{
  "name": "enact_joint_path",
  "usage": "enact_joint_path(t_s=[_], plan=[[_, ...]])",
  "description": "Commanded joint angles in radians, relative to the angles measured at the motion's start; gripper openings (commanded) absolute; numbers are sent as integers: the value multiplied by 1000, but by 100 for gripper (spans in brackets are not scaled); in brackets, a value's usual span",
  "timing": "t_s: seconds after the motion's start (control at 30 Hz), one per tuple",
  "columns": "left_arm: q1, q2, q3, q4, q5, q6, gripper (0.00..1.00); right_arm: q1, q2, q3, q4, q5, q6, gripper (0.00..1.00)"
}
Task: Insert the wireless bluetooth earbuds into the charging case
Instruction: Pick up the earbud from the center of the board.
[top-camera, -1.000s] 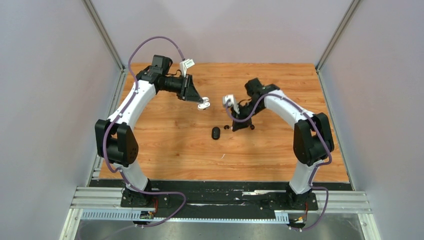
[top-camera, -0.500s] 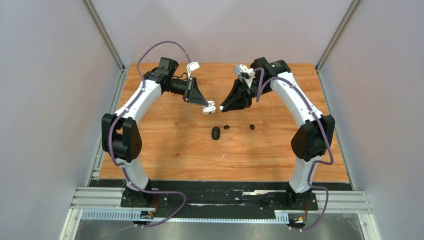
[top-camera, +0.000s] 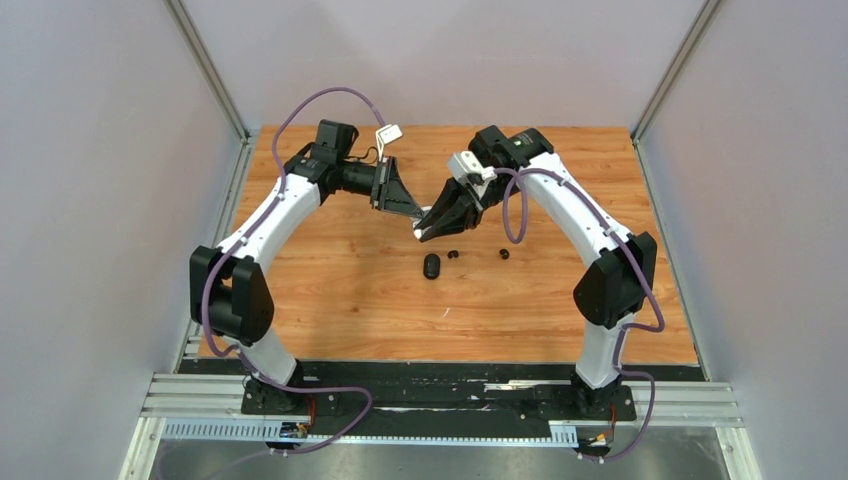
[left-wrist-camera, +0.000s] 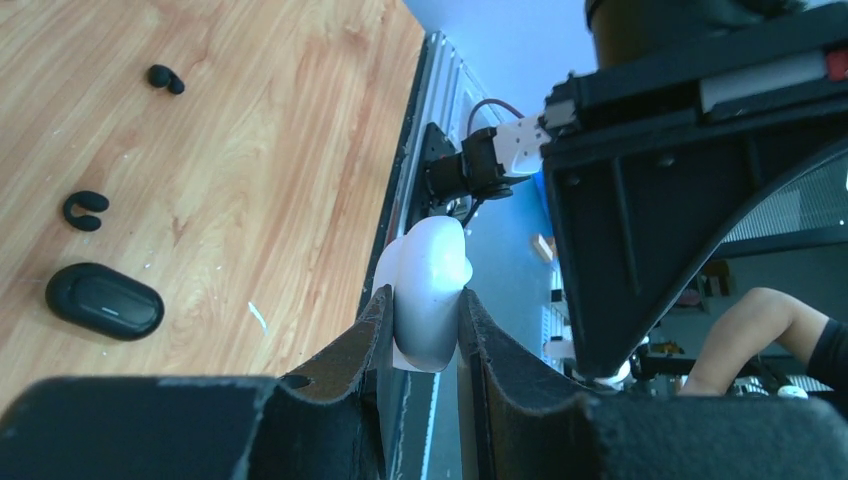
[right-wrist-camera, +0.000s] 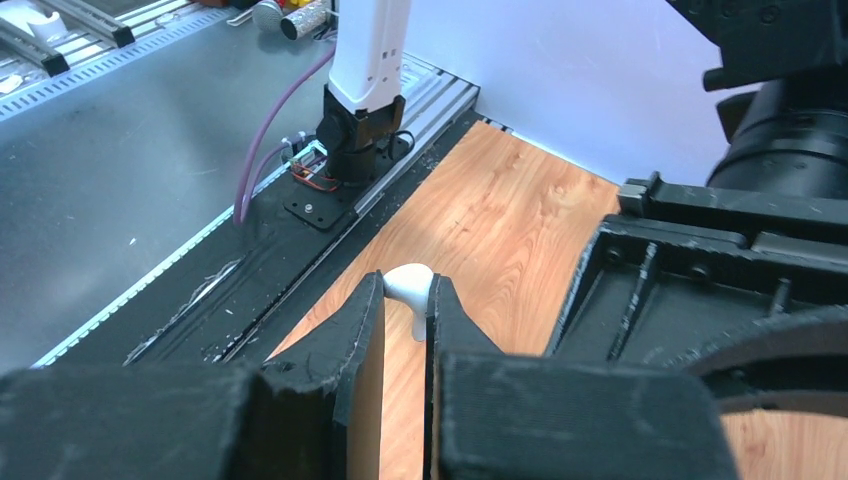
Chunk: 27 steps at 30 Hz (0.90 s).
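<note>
My right gripper will let go of the white earbud so that it rests on the wood (top-camera: 433, 291) between the black charging case and the white fleck.
My left gripper (left-wrist-camera: 420, 300) is shut on a white charging case (left-wrist-camera: 432, 268), held in the air above the wooden table (top-camera: 330, 290). My right gripper (right-wrist-camera: 405, 290) is shut on a white earbud (right-wrist-camera: 409, 282) with a short stem pointing down. In the top view the two grippers meet tip to tip over the table's middle, the left (top-camera: 411, 213) just above and left of the right (top-camera: 426, 231). Two black earbuds (top-camera: 452, 254) (top-camera: 503, 254) lie on the table below, also seen in the left wrist view (left-wrist-camera: 85, 209) (left-wrist-camera: 165, 78).
A black charging case (top-camera: 431, 266), lid shut, lies on the wood beneath the grippers and shows in the left wrist view (left-wrist-camera: 104, 300). A tiny white fleck (top-camera: 446, 312) lies nearer the front. Grey walls stand on both sides and at the back.
My right gripper rose from the table by the black earbuds and swung left to the left gripper. The left gripper, with the white case, shifted right and slightly forward to meet it.
</note>
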<state>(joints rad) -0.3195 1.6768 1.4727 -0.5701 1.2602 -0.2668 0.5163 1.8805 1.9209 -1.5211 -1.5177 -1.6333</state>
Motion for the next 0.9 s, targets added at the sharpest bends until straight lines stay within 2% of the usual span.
enact_joint_path(t_s=[0.0,0.37,0.5,0.6,0.7,0.8,0.87], plan=[[-7,-81,-6,51,48,-55,0,26,-10,13,19,-38,-74,0],[-13,-122,-15,-52,39,30,0,29,-1,49,51,18,-29,0],[-13,-125,-16,-80,-78,65,0,18,-29,37,61,13,29,0],[-3,-122,-9,-115,-221,91,0,-10,-92,-77,60,15,77,1],[28,-114,-14,-122,-336,90,0,-71,-149,-279,61,-1,91,2],[74,-101,-16,-112,-369,73,0,-153,-118,-458,73,-91,139,2],[89,-87,-12,-110,-372,70,0,-188,-87,-572,143,-155,231,5]])
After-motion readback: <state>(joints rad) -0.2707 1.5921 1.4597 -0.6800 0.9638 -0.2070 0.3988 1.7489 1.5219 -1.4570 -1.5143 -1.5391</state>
